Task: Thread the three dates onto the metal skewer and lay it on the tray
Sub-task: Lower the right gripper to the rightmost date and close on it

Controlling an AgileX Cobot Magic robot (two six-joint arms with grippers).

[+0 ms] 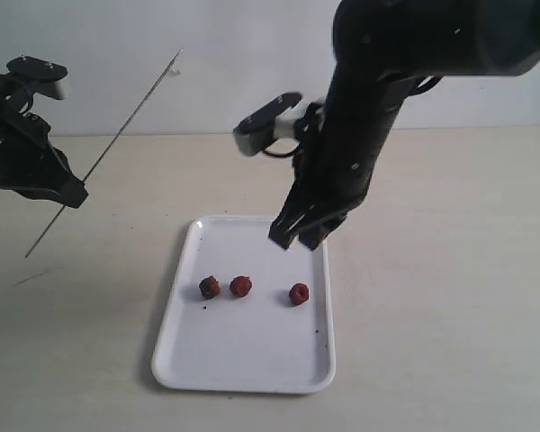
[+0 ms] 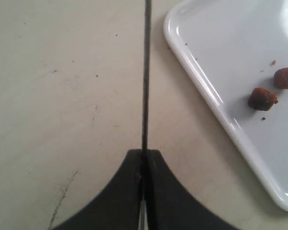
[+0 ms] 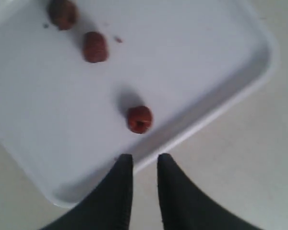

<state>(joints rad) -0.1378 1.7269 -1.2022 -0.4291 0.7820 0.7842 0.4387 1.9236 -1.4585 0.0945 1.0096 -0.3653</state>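
Next, my right gripper closes on the sides of the date (image 1: 299,293) (image 3: 139,119) that lies apart from the other dates, near the side of the white tray.
Three dates lie in a row on the white tray (image 1: 252,360): a darker one (image 1: 210,287) at the left, one beside it (image 1: 241,286), and one (image 1: 299,293) apart at the right. At the far left my left gripper (image 1: 75,194) is shut on the metal skewer (image 1: 126,128), holding it slanted above the table; the rod (image 2: 146,76) runs straight out from the closed jaws (image 2: 144,154). My right gripper (image 1: 294,243) hangs open and empty above the tray's far right edge. In the right wrist view it (image 3: 145,158) sits just short of the nearest date (image 3: 139,119).
The beige table (image 1: 450,270) surrounds the tray. A plain white wall stands behind. Small dark crumbs (image 2: 263,118) fleck the tray (image 2: 206,81) near the dates.
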